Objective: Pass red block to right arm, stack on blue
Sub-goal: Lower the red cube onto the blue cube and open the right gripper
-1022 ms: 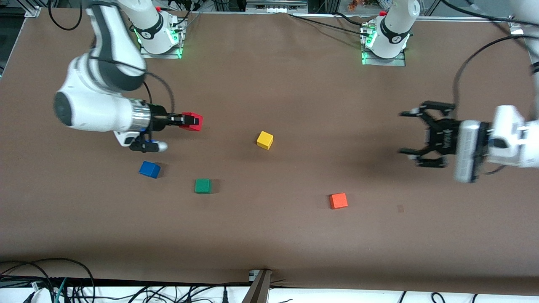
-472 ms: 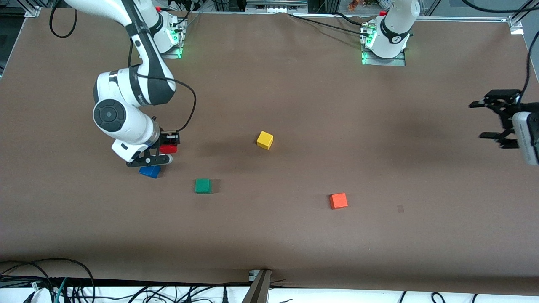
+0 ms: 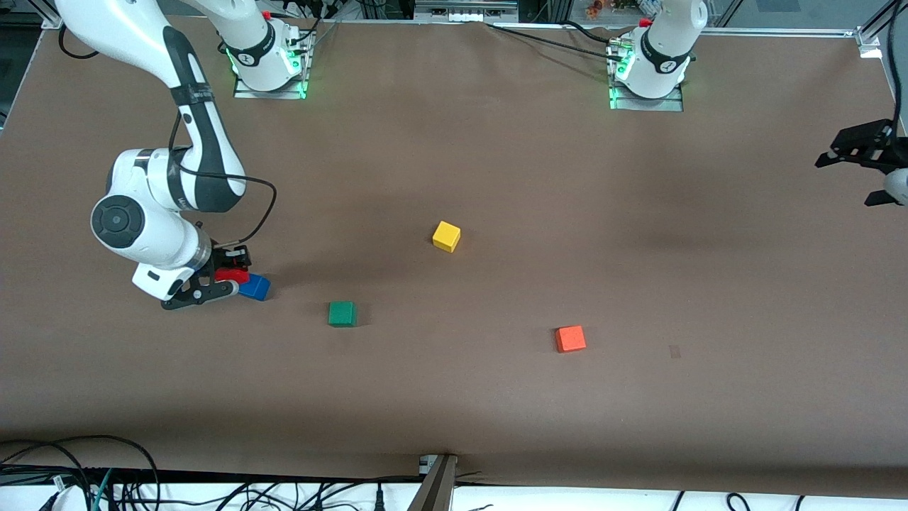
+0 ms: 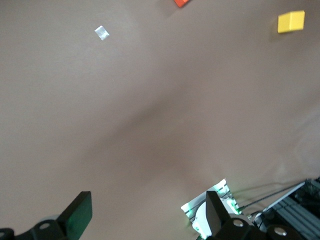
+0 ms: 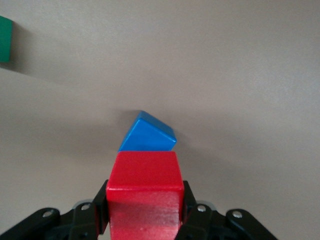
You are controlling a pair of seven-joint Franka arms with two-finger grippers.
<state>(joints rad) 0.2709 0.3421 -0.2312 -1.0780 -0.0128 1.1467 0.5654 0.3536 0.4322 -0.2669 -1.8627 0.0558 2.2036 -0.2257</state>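
My right gripper has the red block. It will let go of the block on top of the blue cube [image 3: 239, 282] [image 5: 148, 142], near the green cube.
My right gripper [image 3: 230, 273] is shut on the red block [image 3: 232, 276], which it holds in the air just beside and partly over the blue cube [image 3: 255, 287] on the table. In the right wrist view the red block [image 5: 144, 195] sits between the black fingers [image 5: 95, 212], with the blue cube [image 5: 148, 132] just past it. My left gripper [image 3: 862, 167] is open and empty, up in the air at the left arm's end of the table, partly cut off by the edge of the front view. Its fingertips [image 4: 77, 212] show spread wide in the left wrist view.
A green cube [image 3: 341, 313] lies beside the blue one, toward the middle. A yellow cube [image 3: 446, 235] sits near the table's centre. An orange cube [image 3: 570, 338] lies nearer the front camera, toward the left arm's end. The arm bases [image 3: 266, 60] stand along the top edge.
My right gripper has swung down and toward the blue cube with the red block in it. My left gripper has drawn back toward its end of the table, open.
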